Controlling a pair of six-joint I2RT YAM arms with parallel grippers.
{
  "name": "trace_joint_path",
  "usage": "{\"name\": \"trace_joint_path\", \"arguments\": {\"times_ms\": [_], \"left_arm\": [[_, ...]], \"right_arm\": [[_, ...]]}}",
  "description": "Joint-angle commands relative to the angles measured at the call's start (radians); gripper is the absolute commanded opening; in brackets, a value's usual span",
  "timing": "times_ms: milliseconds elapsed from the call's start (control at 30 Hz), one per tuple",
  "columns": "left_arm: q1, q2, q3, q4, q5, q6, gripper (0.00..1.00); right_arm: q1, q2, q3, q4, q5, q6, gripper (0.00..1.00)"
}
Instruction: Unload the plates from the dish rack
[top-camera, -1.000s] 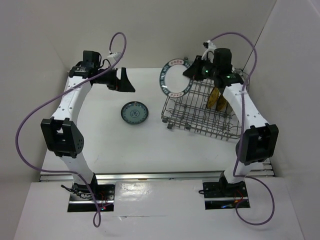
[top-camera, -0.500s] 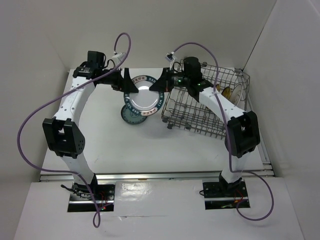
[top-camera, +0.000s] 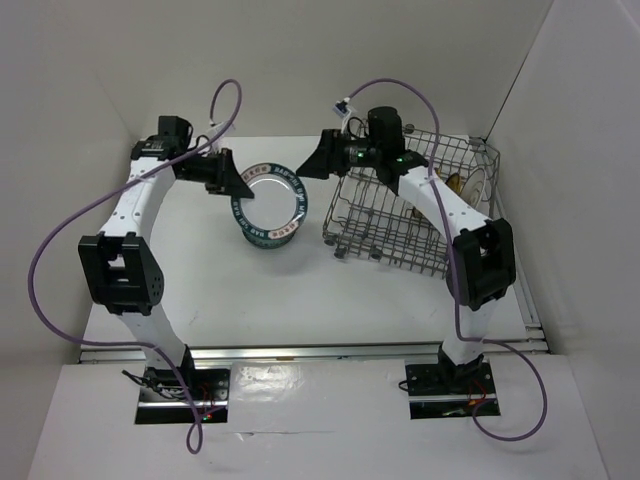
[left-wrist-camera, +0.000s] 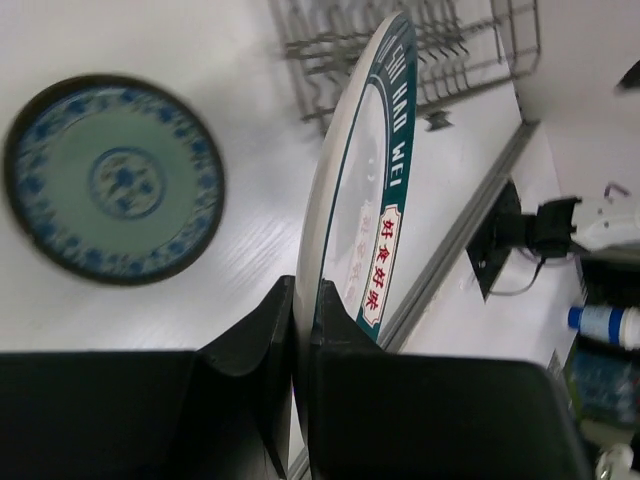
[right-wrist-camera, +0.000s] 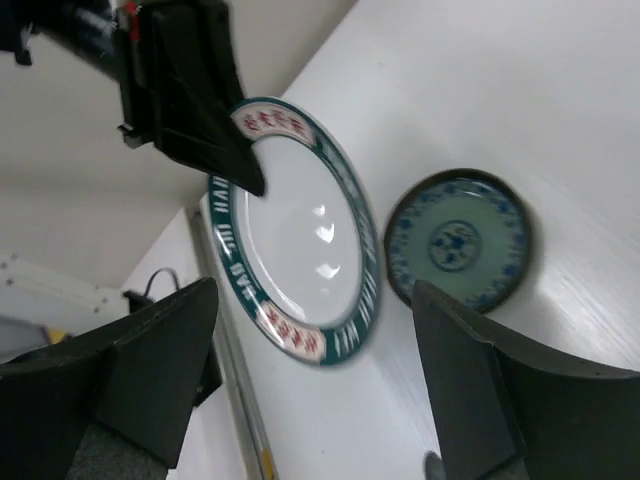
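Note:
Next, my left gripper sets the white plate down on the bare table (top-camera: 198, 235) beside the teal patterned plate, away from the rack. The white plate is held tilted above the table.
My left gripper (top-camera: 240, 196) (left-wrist-camera: 305, 312) is shut on the rim of the white plate with a dark teal rim (top-camera: 272, 200) (left-wrist-camera: 362, 190) (right-wrist-camera: 295, 230). It holds that plate tilted above the table, left of the dish rack (top-camera: 400, 215) (left-wrist-camera: 420, 45). A teal patterned plate (left-wrist-camera: 113, 180) (right-wrist-camera: 458, 245) lies flat on the table just below, mostly covered in the top view. My right gripper (top-camera: 315, 163) (right-wrist-camera: 315, 300) stands open a short way right of the held plate, touching nothing. An amber plate (top-camera: 452, 186) and a white plate (top-camera: 478, 184) stand in the rack's right end.
The wire rack sits tilted at the right back of the white table, near the right wall. Walls close in the table at the back and on both sides. A metal rail (top-camera: 300, 350) runs along the near edge.
The right gripper carried the teal-rimmed plate left out of the rack and opened. The left gripper closed on its rim and now holds it alone, lower and over the teal plate.

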Motion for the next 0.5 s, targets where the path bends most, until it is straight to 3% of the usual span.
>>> {"name": "trace_joint_path", "arguments": {"times_ms": [0, 200, 333, 467], "left_arm": [[0.140, -0.067, -0.081, 0.027, -0.009, -0.027, 0.00], [0.350, -0.098, -0.261, 0.185, -0.137, -0.134, 0.00], [0.484, -0.071, -0.390, 0.294, -0.115, -0.171, 0.00], [0.522, -0.020, -0.424, 0.368, -0.148, -0.194, 0.00]], "right_arm": [[-0.099, -0.088, 0.049, -0.149, 0.172, -0.046, 0.86], [-0.216, -0.151, 0.072, -0.390, 0.521, -0.075, 0.87], [-0.283, -0.188, 0.055, -0.485, 0.585, -0.097, 0.88], [-0.354, -0.228, -0.023, -0.494, 0.626, -0.071, 0.90]]}}
